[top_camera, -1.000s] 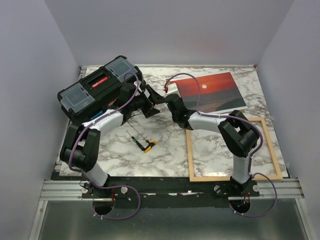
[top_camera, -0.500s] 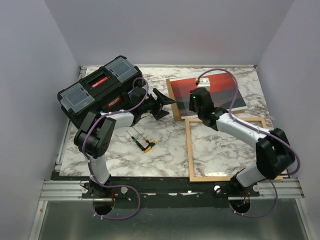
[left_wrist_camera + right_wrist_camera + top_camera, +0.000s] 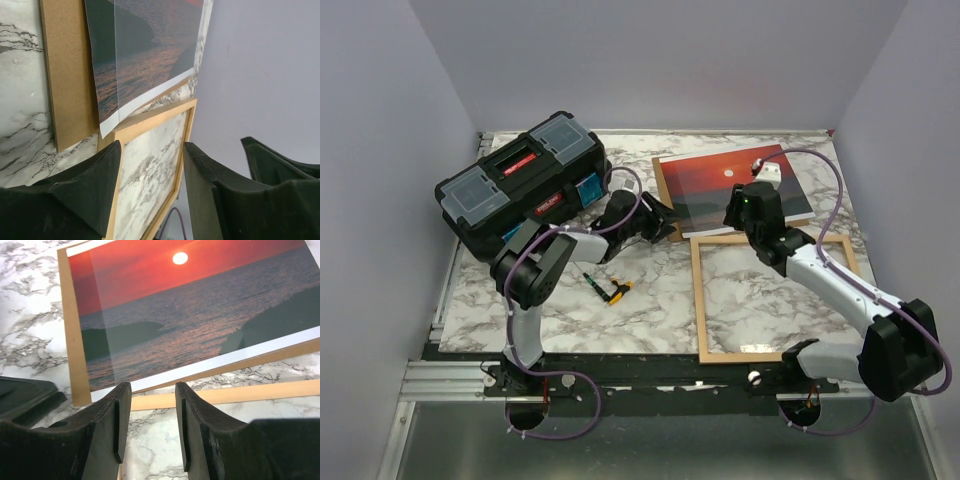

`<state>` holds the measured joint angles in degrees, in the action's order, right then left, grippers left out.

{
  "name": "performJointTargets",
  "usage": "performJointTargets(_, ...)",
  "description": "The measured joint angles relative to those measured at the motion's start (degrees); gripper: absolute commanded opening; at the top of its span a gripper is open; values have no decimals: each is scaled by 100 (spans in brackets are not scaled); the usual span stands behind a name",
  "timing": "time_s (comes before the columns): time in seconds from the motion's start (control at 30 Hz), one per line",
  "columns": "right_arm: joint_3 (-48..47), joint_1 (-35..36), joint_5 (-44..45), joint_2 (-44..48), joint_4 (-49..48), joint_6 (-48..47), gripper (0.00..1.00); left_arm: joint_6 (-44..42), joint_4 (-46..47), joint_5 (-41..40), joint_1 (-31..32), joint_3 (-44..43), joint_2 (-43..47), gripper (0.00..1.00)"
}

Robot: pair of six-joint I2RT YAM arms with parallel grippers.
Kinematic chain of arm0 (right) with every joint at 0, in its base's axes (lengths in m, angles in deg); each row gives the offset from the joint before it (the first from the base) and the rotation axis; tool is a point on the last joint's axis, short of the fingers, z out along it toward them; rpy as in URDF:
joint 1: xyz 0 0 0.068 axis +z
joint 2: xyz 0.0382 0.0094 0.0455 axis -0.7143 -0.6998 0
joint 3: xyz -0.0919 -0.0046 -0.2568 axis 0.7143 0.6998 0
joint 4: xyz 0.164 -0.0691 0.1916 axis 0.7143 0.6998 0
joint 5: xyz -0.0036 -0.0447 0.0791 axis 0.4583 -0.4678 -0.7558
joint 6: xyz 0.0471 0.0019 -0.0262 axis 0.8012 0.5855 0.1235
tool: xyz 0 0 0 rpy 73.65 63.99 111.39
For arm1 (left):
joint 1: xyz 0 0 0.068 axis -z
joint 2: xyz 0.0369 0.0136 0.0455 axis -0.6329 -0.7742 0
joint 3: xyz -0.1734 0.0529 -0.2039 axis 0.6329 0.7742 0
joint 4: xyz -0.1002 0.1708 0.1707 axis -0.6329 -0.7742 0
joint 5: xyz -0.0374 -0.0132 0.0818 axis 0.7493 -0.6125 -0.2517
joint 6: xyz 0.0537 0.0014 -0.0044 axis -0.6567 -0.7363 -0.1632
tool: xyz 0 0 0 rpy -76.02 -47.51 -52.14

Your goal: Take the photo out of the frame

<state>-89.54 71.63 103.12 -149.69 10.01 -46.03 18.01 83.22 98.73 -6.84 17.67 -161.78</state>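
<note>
The photo's long edge is lying flat on the board, so once my left gripper backs away, my right gripper next pinches the photo's overhanging corner (image 3: 108,126).
The photo (image 3: 730,185), a red sunset print, lies on a brown backing board (image 3: 663,195) at the back right of the table. The light-wood frame (image 3: 700,300) lies flat in front of it, with marble showing through its pane. My right gripper (image 3: 745,215) hangs open and empty above the frame's far bar (image 3: 250,392), and the photo (image 3: 190,315) is just beyond its fingertips (image 3: 122,395). My left gripper (image 3: 665,222) is open and empty, low at the board's near-left corner. In the left wrist view it (image 3: 150,165) looks along the frame (image 3: 155,115), the board (image 3: 70,75) and the photo (image 3: 150,50).
A black toolbox (image 3: 520,185) stands at the back left. A small yellow-handled screwdriver (image 3: 605,285) lies on the marble table (image 3: 640,310) in front of it. Grey walls close in the back and both sides.
My right arm has swung right from the table's middle and now reaches over the frame's far bar. My left gripper has moved right to the board's corner. The board's brown edge now shows left of the photo.
</note>
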Motion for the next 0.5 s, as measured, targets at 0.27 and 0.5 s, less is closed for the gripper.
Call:
performJointTargets(0.27, 66, 0, -229, 164, -26, 0, 53, -177, 52, -850, 420, 2, -87, 57)
performJointTargets(0.5, 299, -13, -1388, -68, -507, -267, 64, -533, 0, -1292, 507, 426, 210, 73)
